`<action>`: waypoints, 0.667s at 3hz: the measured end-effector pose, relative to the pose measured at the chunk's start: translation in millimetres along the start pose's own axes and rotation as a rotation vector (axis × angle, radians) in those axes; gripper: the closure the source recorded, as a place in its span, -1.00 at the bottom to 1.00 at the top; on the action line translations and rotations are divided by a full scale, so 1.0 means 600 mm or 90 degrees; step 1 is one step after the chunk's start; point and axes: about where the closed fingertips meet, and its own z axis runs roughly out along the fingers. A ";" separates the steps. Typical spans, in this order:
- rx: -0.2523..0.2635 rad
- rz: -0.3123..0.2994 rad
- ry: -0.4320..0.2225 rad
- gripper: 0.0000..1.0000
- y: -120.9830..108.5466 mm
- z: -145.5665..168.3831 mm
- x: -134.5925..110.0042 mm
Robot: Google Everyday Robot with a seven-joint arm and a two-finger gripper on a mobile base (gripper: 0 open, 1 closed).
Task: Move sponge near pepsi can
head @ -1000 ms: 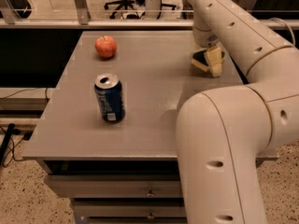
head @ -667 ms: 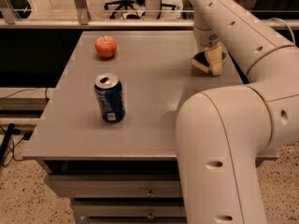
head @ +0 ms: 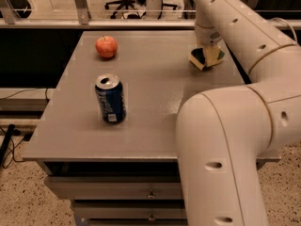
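Observation:
I need to release the sponge, now tilted well behind the can, on the grey table (head: 160,99) between the blue pepsi can and my white arm.
The blue pepsi can (head: 110,99) stands upright on the grey table (head: 155,102), left of centre and toward the front. The sponge (head: 199,58), dark green over pale yellow foam, is at the table's far right and sits tilted. My gripper (head: 209,56) comes down from above and is shut on the sponge, with one pale finger (head: 214,54) across its right side. The sponge and gripper are well to the right of and behind the can.
A red apple (head: 106,46) lies at the table's far left, behind the can. My large white arm (head: 225,140) fills the right front of the view and hides the table's right edge. Drawers (head: 117,189) are below the tabletop.
The gripper and the sponge have shifted slightly up and to the left. The can and the apple have not moved.

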 end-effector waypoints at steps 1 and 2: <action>-0.014 -0.008 -0.112 1.00 0.068 -0.068 -0.066; -0.020 0.020 -0.225 1.00 0.144 -0.145 -0.121</action>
